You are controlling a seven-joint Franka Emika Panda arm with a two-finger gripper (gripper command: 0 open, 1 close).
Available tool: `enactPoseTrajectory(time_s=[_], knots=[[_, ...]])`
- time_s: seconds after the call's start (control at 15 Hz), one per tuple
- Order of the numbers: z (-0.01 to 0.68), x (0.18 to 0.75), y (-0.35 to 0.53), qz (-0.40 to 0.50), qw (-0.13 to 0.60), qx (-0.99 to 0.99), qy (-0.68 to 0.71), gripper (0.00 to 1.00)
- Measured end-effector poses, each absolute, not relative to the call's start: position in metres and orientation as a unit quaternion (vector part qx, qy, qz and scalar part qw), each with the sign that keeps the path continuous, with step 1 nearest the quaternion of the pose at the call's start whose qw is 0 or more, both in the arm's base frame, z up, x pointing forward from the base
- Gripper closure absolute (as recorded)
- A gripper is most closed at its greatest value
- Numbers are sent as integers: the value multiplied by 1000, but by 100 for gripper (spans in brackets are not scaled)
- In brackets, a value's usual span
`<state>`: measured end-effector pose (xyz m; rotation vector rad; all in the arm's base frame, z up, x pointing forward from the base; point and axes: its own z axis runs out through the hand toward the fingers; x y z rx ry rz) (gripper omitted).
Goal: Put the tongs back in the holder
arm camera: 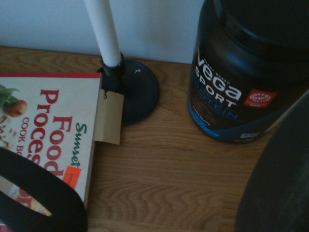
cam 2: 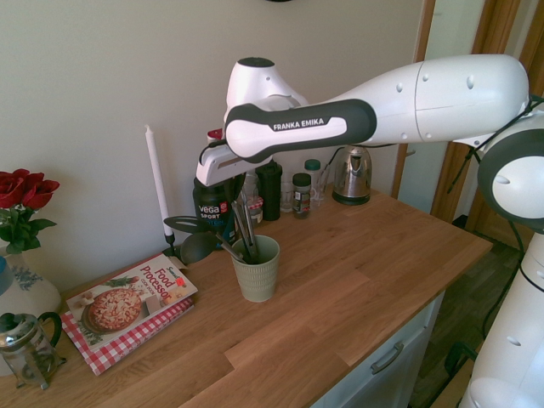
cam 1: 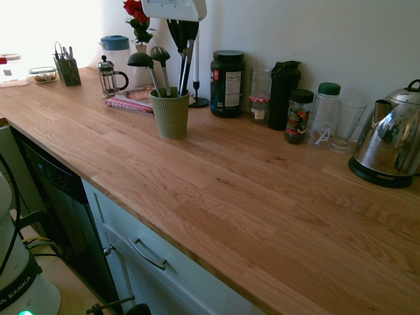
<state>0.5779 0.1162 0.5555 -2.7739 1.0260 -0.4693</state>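
The robot's gripper needs to release the tongs inside the sage-green holder [cam 2: 253, 254], so that they stand beside the black-headed ladles.
The sage-green ribbed holder [cam 1: 170, 115] [cam 2: 257, 272] stands on the wooden counter with two black-headed ladles [cam 1: 149, 59] [cam 2: 189, 234] leaning out of it. My gripper [cam 1: 183, 38] [cam 2: 240, 195] hangs straight above the holder, shut on the black gripping tips of the tongs [cam 1: 184, 69] [cam 2: 246, 228]. The slim silver arms of the tongs point down, and their lower ends reach inside the holder's rim. The wrist view shows neither tongs nor holder, only dark blurred ladle heads [arm camera: 43, 193].
Behind the holder stand a white candle on a black base [cam 2: 156, 183] [arm camera: 126, 89], a black Vega tub [cam 1: 227, 84] [arm camera: 241, 82] and a row of jars and bottles [cam 1: 300, 116]. A cookbook [cam 2: 127, 302] lies beside the holder, a French press [cam 1: 110, 77] beyond it, a kettle [cam 1: 388, 141] far along the wall.
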Motion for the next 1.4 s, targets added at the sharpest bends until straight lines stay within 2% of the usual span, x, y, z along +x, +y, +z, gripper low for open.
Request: enactPoseTrajectory(time_s=[0.13, 0.2, 0.93, 1.27, 1.4], knots=[[542, 577, 112, -154, 71, -925, 341, 100], [538, 577, 111, -153, 70, -926, 339, 0], [526, 565, 108, -146, 62, -932, 327, 0], [578, 533, 102, -156, 77, -930, 324, 0], [603, 507, 88, -132, 59, -930, 338, 0]])
